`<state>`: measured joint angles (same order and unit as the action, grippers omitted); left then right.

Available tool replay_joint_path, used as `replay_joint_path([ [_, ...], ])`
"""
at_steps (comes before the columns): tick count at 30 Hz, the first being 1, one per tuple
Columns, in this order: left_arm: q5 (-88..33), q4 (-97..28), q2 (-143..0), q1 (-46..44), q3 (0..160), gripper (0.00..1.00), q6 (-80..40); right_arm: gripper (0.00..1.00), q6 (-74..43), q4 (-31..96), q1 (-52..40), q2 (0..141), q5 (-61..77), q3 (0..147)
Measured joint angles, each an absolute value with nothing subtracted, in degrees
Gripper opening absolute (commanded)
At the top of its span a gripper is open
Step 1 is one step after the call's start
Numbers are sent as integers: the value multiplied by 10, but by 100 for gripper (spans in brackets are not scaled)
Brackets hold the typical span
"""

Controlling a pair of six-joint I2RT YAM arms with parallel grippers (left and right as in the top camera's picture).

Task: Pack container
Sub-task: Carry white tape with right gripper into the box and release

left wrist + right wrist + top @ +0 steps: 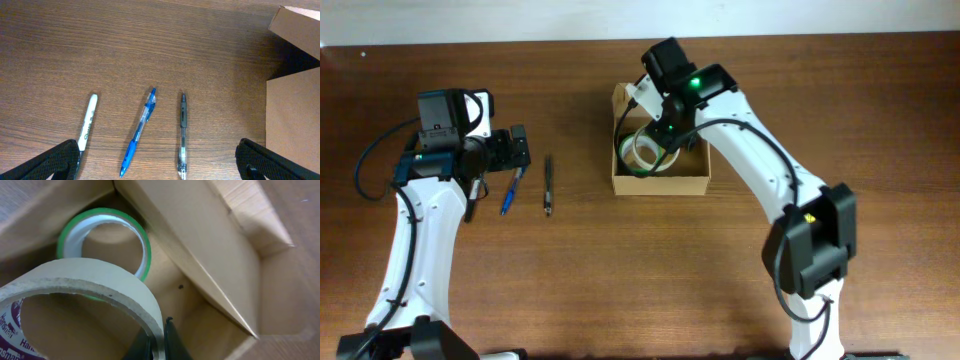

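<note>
Next, my right gripper lets go of the beige masking tape roll on top of the green tape roll [637, 154] [106, 251] inside the box.
The container [660, 183] is a small tan cardboard box with its flap lid open, at the table's middle. A green tape roll [102, 230] lies inside it. My right gripper [159, 340] is shut on the wall of a beige masking tape roll [80, 287] and holds it over the green roll [638, 150] in the box. My left gripper [160, 165] is open and empty above three pens: a white marker [88, 122], a blue pen [138, 132] and a black pen [183, 132]. The box side [292, 120] shows at the right of the left wrist view.
In the overhead view the blue pen [510, 192] and black pen [548, 185] lie left of the box on the wooden table. The white marker shows beside the left arm there, left of the blue pen.
</note>
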<state>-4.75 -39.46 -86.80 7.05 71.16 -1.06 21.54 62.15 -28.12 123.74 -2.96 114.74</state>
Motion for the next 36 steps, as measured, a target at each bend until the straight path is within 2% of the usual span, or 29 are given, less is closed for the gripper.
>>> replay_joint_path([
  [26,-48,-395,-868,70,712,99,-11,4,177,551,-290,1306,-10,1147],
  [27,-48,-395,-868,70,712,99,-11,6,177,550,-293,1307,-10,1147],
  [30,-48,-395,-868,70,712,100,-11,31,174,546,-299,1308,-9,1147],
  [36,-48,-394,-868,70,712,100,-11,41,171,573,-301,1308,-11,1148],
])
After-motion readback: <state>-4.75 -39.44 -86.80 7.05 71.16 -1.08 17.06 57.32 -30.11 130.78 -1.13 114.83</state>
